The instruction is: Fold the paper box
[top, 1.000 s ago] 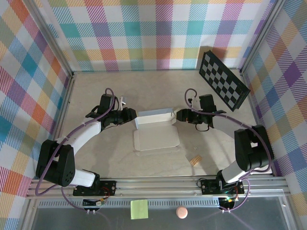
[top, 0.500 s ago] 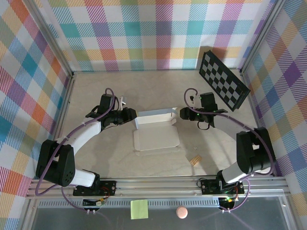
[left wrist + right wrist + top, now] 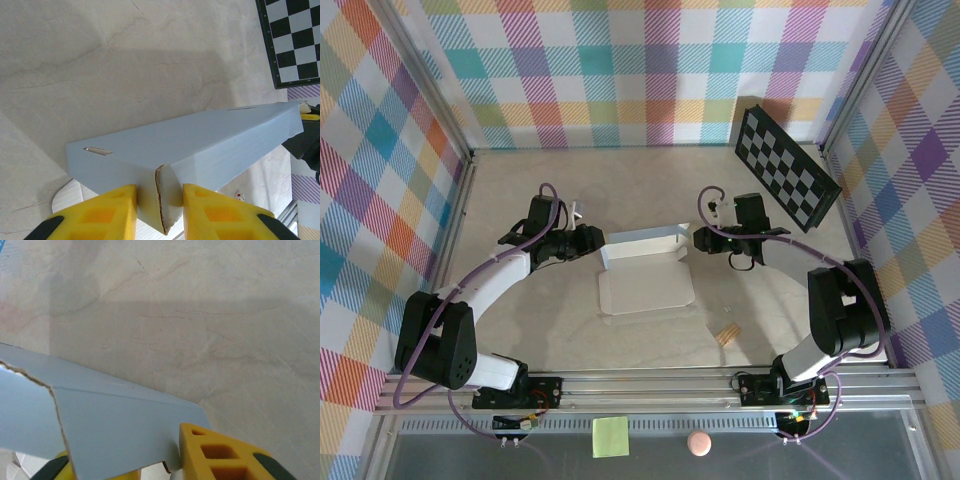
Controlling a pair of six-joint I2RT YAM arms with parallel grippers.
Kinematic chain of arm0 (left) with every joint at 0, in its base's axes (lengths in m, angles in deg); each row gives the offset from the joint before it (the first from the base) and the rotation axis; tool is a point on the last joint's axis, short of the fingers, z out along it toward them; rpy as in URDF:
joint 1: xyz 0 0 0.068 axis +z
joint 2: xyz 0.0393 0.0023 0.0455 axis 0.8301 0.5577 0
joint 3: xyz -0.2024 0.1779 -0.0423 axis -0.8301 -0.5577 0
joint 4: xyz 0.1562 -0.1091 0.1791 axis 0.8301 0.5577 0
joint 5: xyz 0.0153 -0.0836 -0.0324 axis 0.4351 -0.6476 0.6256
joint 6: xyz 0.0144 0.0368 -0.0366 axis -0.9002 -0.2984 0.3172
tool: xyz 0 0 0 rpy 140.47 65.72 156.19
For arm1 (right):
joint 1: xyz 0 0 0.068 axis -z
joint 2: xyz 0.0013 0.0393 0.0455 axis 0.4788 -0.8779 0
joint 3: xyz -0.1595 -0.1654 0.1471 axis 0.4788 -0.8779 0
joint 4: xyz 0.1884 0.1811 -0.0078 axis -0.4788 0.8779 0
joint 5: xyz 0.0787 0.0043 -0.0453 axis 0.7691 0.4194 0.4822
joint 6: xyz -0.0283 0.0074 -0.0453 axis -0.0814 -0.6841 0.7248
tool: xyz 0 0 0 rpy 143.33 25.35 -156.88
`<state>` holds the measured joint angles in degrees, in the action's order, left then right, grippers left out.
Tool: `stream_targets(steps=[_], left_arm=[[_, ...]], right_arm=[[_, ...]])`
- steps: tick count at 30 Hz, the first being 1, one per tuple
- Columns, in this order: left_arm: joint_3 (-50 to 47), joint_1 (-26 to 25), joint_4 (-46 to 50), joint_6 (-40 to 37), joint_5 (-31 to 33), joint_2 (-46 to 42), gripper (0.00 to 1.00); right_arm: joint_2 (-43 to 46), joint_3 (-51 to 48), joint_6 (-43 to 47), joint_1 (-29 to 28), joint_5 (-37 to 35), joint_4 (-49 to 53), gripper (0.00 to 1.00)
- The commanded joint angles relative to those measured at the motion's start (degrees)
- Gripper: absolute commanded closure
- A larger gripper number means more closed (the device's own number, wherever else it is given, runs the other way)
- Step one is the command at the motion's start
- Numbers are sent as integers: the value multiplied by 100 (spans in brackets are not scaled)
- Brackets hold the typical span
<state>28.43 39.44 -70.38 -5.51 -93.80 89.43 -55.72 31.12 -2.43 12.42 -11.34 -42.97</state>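
Note:
Next, my right gripper turns the box and my left gripper pinches the box's side [image 3: 670, 233] beside the end flap, since my left gripper now holds the corner of the box's raised side far from that flap.
The paper box [image 3: 642, 262] lies mid-table, pale grey-white, its far part folded up into a long raised wall and a flat panel spread toward me. My left gripper [image 3: 596, 241] is at the box's left end. In the left wrist view its yellow fingers [image 3: 107, 215] pinch the folded corner of the box [image 3: 200, 145], so the left gripper [image 3: 160, 217] is shut on it. My right gripper [image 3: 693, 239] is at the right end. There the box's end flap [image 3: 100, 425] sits between the jaws of my right gripper [image 3: 150, 471], hiding most of one finger.
A black-and-white checkerboard panel [image 3: 786, 162] leans at the back right, also seen in the left wrist view [image 3: 295, 40]. A small tan block [image 3: 726, 335] lies on the table near the right arm. Plaid walls close in three sides. A sticky note [image 3: 610, 436] and pink ball [image 3: 698, 443] sit beyond the front rail.
The right gripper drew slightly away from the box's right end, came back and closed on the end flap. The left arm and the box stayed put.

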Motion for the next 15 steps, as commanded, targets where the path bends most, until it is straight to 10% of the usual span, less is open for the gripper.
stream_targets(steps=[1,15], left_arm=[[43,14,544,-97,143,136,72],[-15,5,500,-167,-147,162,71]], right_arm=[[165,72,-20,-174,-248,124,79],[270,209,-1178,-1273,-1844,633,89]])
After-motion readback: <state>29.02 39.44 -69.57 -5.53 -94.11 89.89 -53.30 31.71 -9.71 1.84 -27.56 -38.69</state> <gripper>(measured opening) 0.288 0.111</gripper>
